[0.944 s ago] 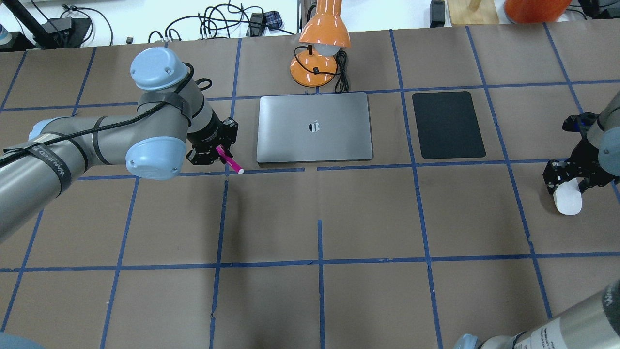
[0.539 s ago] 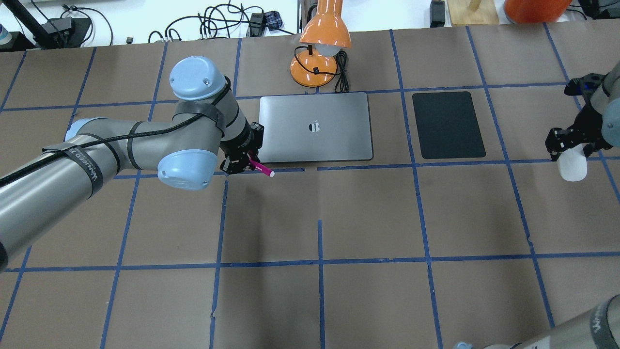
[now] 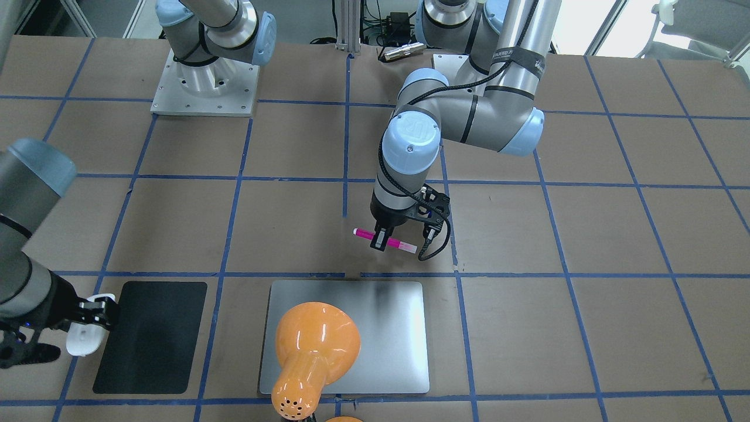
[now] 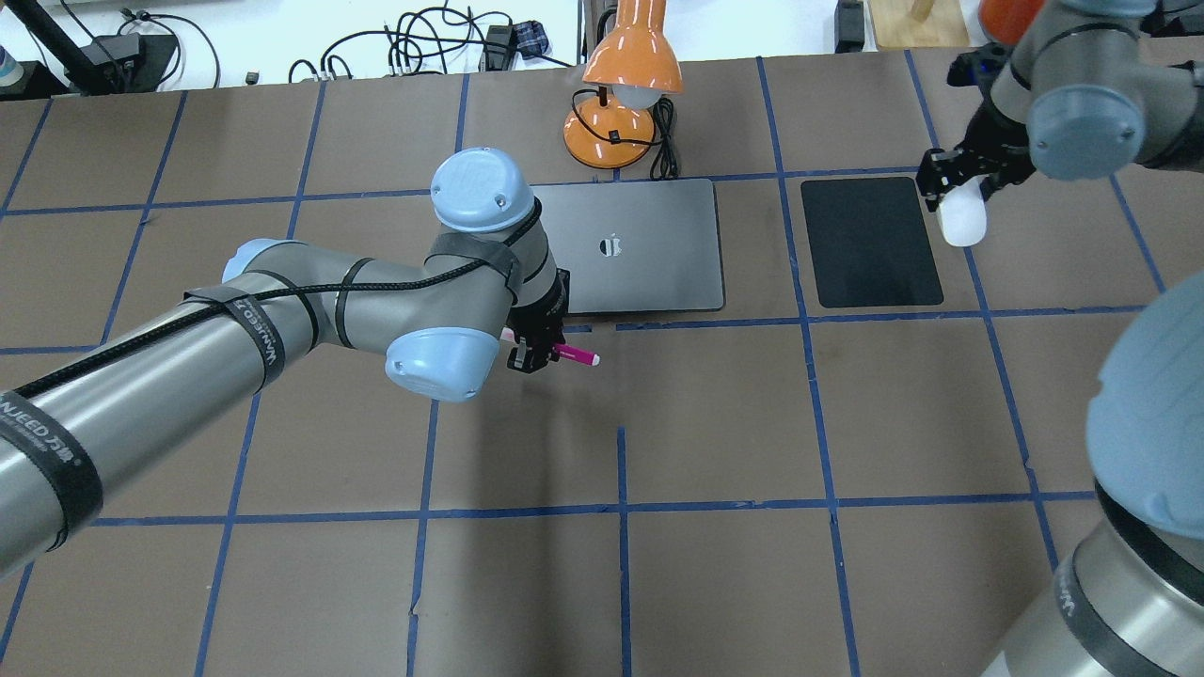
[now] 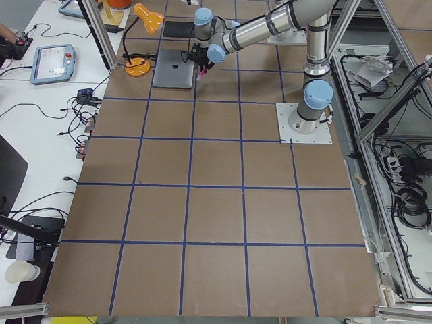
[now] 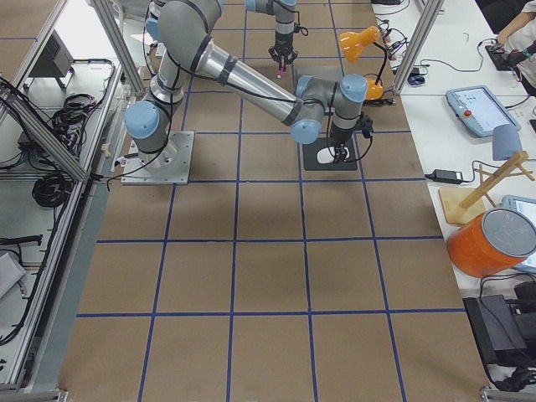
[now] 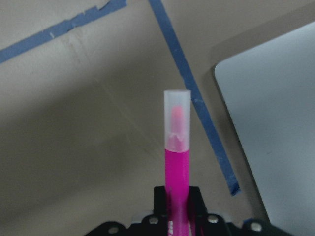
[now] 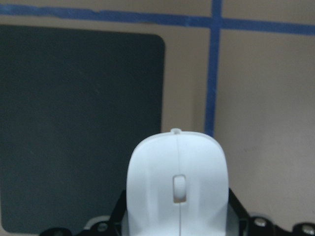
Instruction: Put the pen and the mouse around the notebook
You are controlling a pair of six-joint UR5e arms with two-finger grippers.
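My left gripper needs to release the magenta pen on the table (image 3: 353,244) next to the gap in the blue tape line beside the notebook.
My left gripper (image 4: 532,356) is shut on the magenta pen (image 4: 570,354), which lies level just above the table on the robot's side of the silver notebook (image 4: 649,259). The left wrist view shows the pen (image 7: 176,162) pointing past the notebook's corner (image 7: 275,123). In the front view the pen (image 3: 398,244) hangs a short way from the notebook (image 3: 387,334). My right gripper (image 4: 959,199) is shut on the white mouse (image 4: 961,220), held at the right edge of the black pad (image 4: 870,242). The right wrist view shows the mouse (image 8: 177,191) beside that pad (image 8: 78,123).
An orange desk lamp (image 4: 621,94) with a black cord stands behind the notebook, and its shade (image 3: 313,346) covers part of the notebook in the front view. Blue tape lines grid the brown table (image 4: 734,423). Cables lie past the far edge.
The left gripper has carried the pen rightward along the notebook's near edge. The right gripper has taken the mouse away from the robot and leftward, up to the black pad's right edge.
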